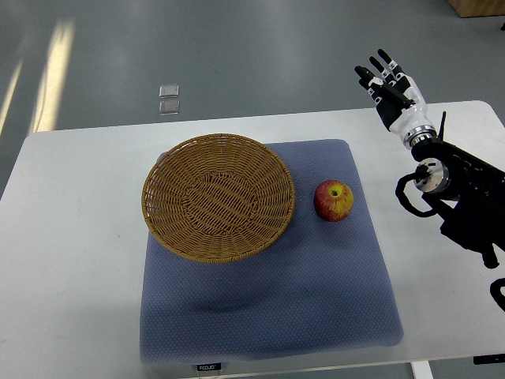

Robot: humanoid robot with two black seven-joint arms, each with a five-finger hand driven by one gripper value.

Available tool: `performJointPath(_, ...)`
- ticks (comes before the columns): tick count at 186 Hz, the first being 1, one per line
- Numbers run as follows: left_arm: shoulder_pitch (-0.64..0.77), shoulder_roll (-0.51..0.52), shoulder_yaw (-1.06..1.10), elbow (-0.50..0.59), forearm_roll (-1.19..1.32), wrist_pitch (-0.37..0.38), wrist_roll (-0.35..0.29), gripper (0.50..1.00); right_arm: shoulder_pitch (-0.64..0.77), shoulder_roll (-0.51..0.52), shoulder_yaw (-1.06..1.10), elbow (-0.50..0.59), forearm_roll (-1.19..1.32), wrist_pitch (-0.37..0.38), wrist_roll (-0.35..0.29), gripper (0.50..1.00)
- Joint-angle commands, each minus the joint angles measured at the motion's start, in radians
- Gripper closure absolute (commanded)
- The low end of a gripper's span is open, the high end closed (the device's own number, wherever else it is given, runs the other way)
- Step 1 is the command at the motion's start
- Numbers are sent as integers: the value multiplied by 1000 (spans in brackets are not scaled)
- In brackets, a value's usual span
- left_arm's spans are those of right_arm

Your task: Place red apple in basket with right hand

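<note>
My right gripper needs to close its fingers on the sides of the red apple [333, 200], which is resting on the blue mat beside the wicker basket.
A red and yellow apple [334, 200] rests on the blue mat [316, 292], just right of the wicker basket [170, 229]. The basket is round, brown and holds nothing. My right hand [387, 83] hovers over the table's far right edge, up and to the right of the apple, well apart from it. Its fingers [377, 73] are spread and hold nothing. The right arm [461, 189] comes in from the picture's right edge. The left arm does not show.
The white table [71, 260] carries the mat and basket. Beyond its far edge lies grey floor with two small clear squares [169, 99]. A wooden box corner [480, 8] shows at top right.
</note>
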State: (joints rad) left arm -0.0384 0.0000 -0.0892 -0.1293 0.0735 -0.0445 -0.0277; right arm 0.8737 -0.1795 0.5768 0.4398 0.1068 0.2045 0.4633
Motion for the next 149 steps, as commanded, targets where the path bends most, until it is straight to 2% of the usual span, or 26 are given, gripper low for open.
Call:
performJointPath(1, 0, 0, 0, 0, 0, 0, 0, 500, -4, -12, 11, 0, -6, 1, 0, 579)
performJointPath(88, 0, 0, 0, 0, 0, 0, 0, 500, 7, -25, 8, 4, -12, 1, -2, 579)
performJointPath(109, 0, 0, -1, 0, 0, 0, 0, 500, 24, -61, -9, 7, -19, 4, -3, 579)
performJointPath(149, 0, 0, 0, 0, 0, 0, 0, 500, 73, -133, -9, 8, -248, 1, -6, 579)
